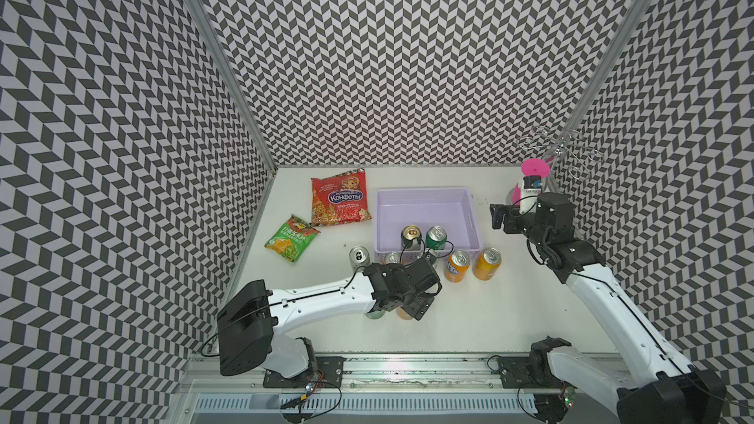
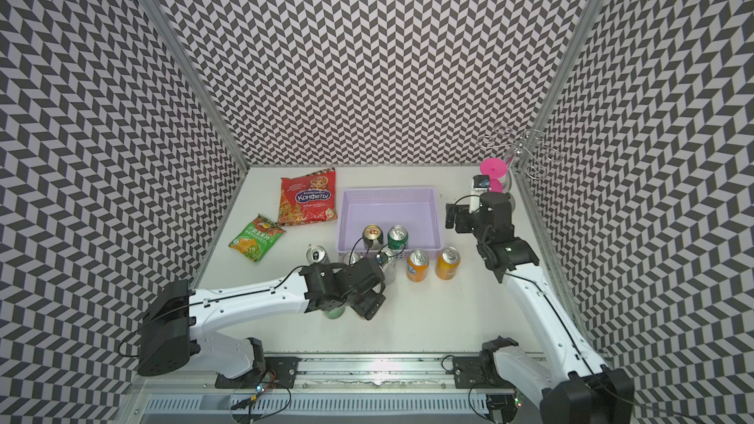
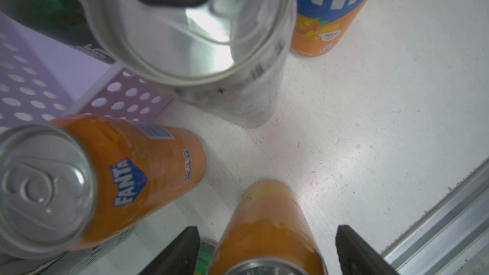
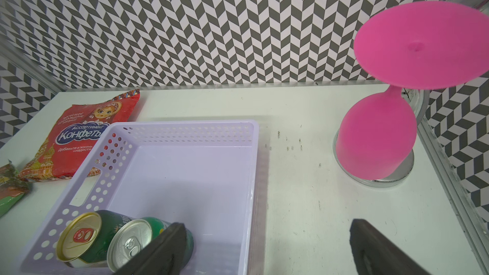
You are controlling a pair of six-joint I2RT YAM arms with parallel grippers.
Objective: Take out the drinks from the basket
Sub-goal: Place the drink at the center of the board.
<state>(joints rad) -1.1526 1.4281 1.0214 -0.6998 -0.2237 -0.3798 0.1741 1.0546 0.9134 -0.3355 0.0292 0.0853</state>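
The robot's right gripper needs to next close on the green can's upper body (image 1: 435,239) (image 4: 157,227), inside the lavender basket beside the dark green gold-topped can.
The lavender basket (image 1: 424,191) (image 4: 185,128) holds a dark green gold-topped can (image 1: 411,235) (image 4: 79,236) and a green can (image 1: 436,237) (image 4: 129,244). The other drinks stand on the table before it: two orange cans (image 1: 457,265) (image 1: 487,263), silver cans (image 1: 359,256) (image 3: 198,35) and an orange can (image 3: 132,175). My left gripper (image 1: 414,311) (image 3: 267,250) is open around an upright orange can (image 3: 264,220), with gaps on both sides. A green can (image 1: 374,314) stands beside it, under the arm. My right gripper (image 1: 495,218) (image 4: 267,252) hangs open and empty just right of the basket.
A red snack bag (image 1: 340,197) and a green snack bag (image 1: 290,238) lie left of the basket. A pink upturned goblet (image 4: 378,138) on a metal stand occupies the back right corner. The metal rail (image 3: 436,220) runs along the table's front edge.
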